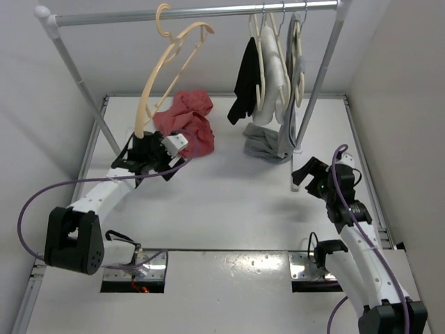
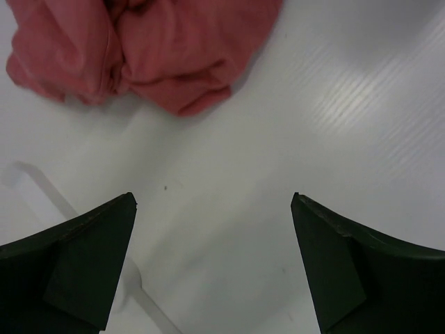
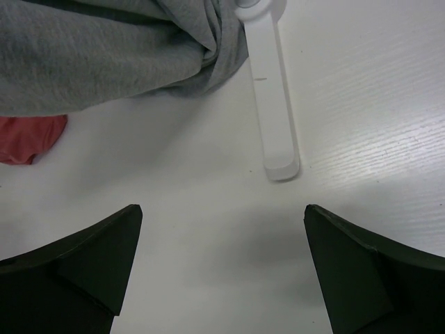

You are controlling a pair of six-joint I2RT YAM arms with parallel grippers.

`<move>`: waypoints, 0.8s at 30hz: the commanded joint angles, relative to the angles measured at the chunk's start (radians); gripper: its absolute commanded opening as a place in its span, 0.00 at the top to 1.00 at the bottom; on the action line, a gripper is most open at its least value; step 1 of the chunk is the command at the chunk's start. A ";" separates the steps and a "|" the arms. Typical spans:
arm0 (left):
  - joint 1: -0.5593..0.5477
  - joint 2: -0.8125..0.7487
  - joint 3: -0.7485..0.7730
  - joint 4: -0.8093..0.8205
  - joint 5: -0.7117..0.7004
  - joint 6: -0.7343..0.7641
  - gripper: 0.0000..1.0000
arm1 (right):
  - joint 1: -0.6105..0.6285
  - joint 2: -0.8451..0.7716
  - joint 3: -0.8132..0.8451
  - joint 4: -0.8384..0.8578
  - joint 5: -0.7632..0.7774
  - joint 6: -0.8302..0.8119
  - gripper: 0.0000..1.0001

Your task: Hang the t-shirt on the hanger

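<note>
I can see the t-shirt bunched in a heap under the rail, so I need to take the t-shirt's near edge [image 2: 195, 103] with my left gripper and pull it out flatter before I hang it.
The faded-red t-shirt [image 1: 188, 120] lies crumpled on the white table, below the rail. The peach-beige hanger [image 1: 170, 59] hangs by its hook from the rail, tilted, its lower end reaching down beside the t-shirt's left side. My left gripper [image 1: 151, 158] is open and empty just short of the t-shirt's near-left edge. In the left wrist view the t-shirt [image 2: 139, 49] lies ahead of the wide-open gripper [image 2: 213, 198]. My right gripper [image 1: 306, 174] is open and empty near the rack's right foot; it is also open in its wrist view [image 3: 222, 207].
A white clothes rack [image 1: 195, 12] spans the back. On its right hang a black garment [image 1: 245, 80] and cream-white hangers [image 1: 273, 69]. A grey garment [image 1: 271, 142] lies at the right post's base, also seen by the right wrist [image 3: 104, 49] beside the rack's foot [image 3: 273, 104].
</note>
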 commanded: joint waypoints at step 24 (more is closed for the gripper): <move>-0.200 0.637 0.299 0.312 -0.099 0.067 0.79 | 0.010 0.120 0.218 -0.062 0.079 -0.165 0.00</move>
